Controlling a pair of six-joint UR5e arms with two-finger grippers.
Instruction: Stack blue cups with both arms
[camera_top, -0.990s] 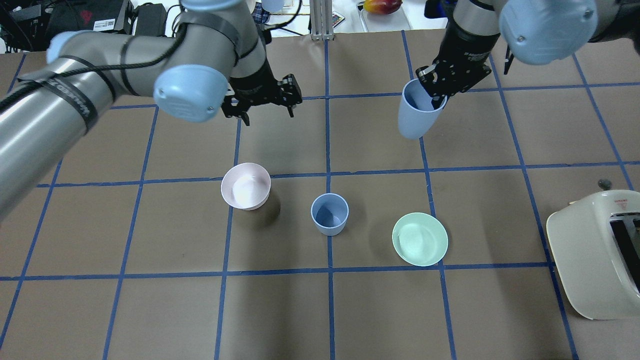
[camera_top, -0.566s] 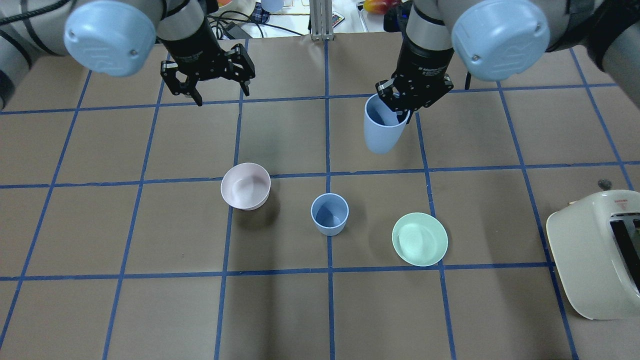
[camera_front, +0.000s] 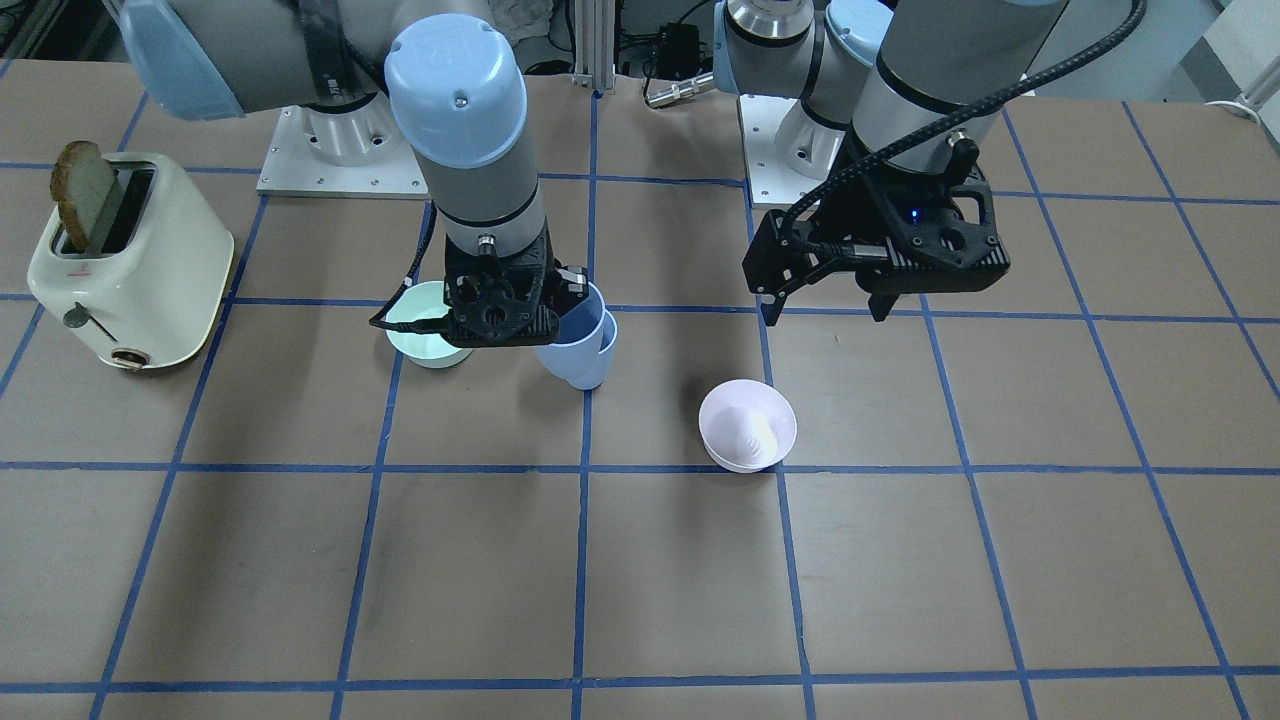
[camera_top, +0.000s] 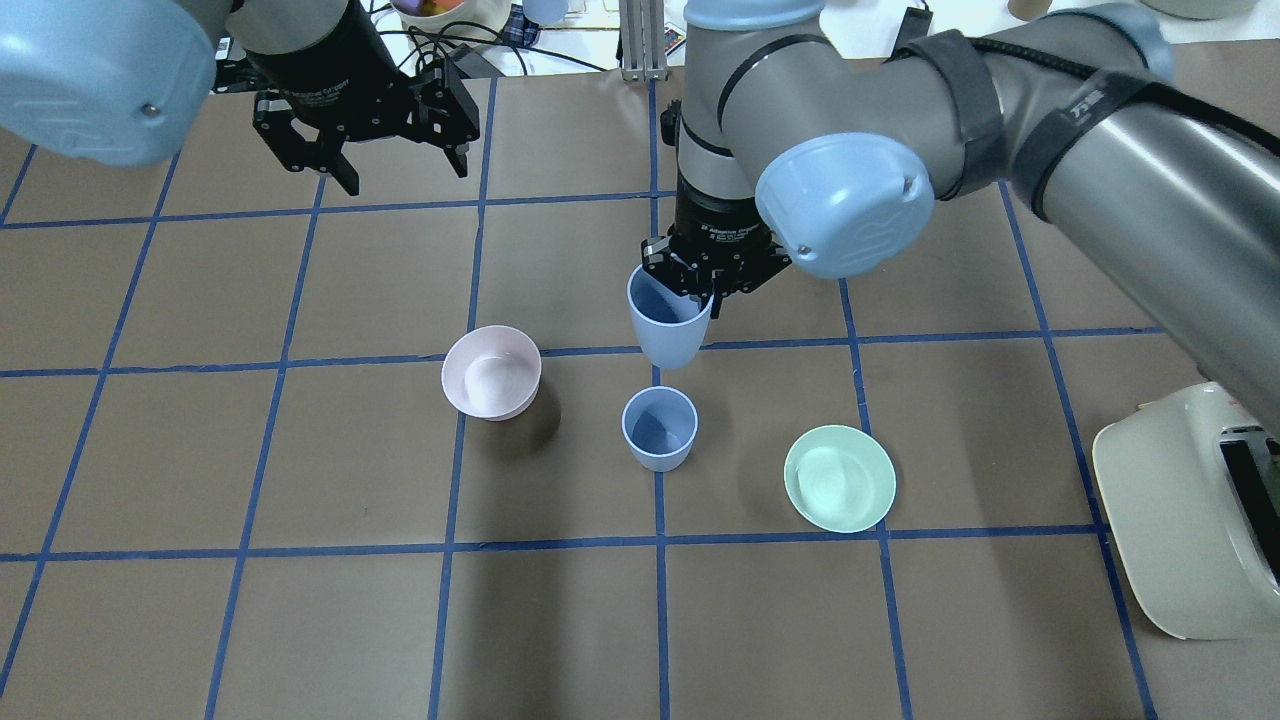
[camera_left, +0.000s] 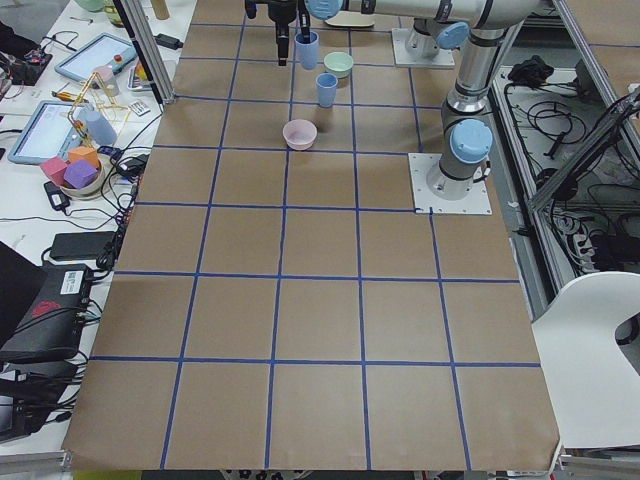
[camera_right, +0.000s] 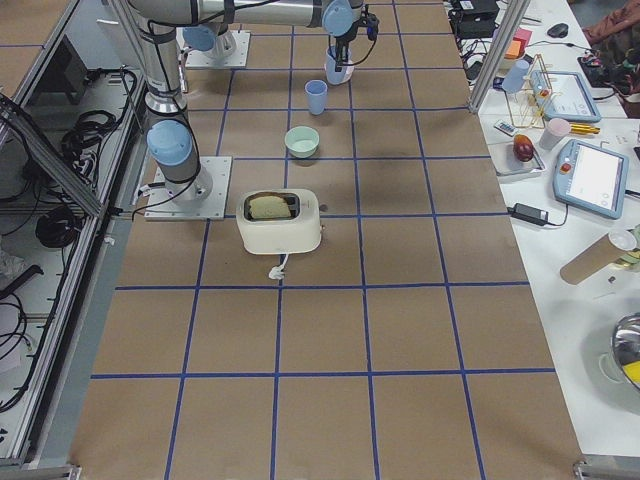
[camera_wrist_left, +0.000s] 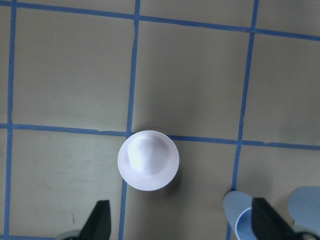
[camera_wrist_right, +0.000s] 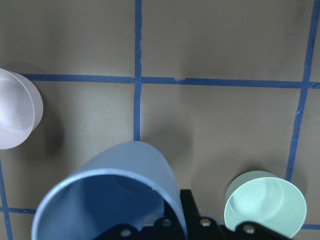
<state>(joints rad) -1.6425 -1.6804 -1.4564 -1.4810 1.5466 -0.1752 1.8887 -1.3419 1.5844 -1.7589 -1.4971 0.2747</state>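
Observation:
My right gripper should release its blue cup, now held upright in the air, inside the other blue cup (camera_front: 587, 330) beside the mint-green bowl.
My right gripper (camera_top: 703, 288) is shut on the rim of one blue cup (camera_top: 668, 328) and holds it upright in the air. The cup also shows in the right wrist view (camera_wrist_right: 110, 200). The other blue cup (camera_top: 659, 428) stands upright on the table, right by the held one. The two overlap in the front view, and the held cup (camera_front: 572, 325) hides the standing one from the right wrist camera. My left gripper (camera_top: 400, 168) is open and empty, high over the far left of the table, and also shows in the front view (camera_front: 822, 308).
A pale pink bowl (camera_top: 491, 372) stands left of the standing cup and a mint-green bowl (camera_top: 839, 478) to its right. A cream toaster (camera_top: 1190, 510) with a slice of bread (camera_front: 82, 190) sits at the right edge. Blue tape lines grid the brown table.
My right gripper has carried its blue cup leftward and toward the robot, up to the standing cup. My left gripper has drawn back to the far left and stayed open.

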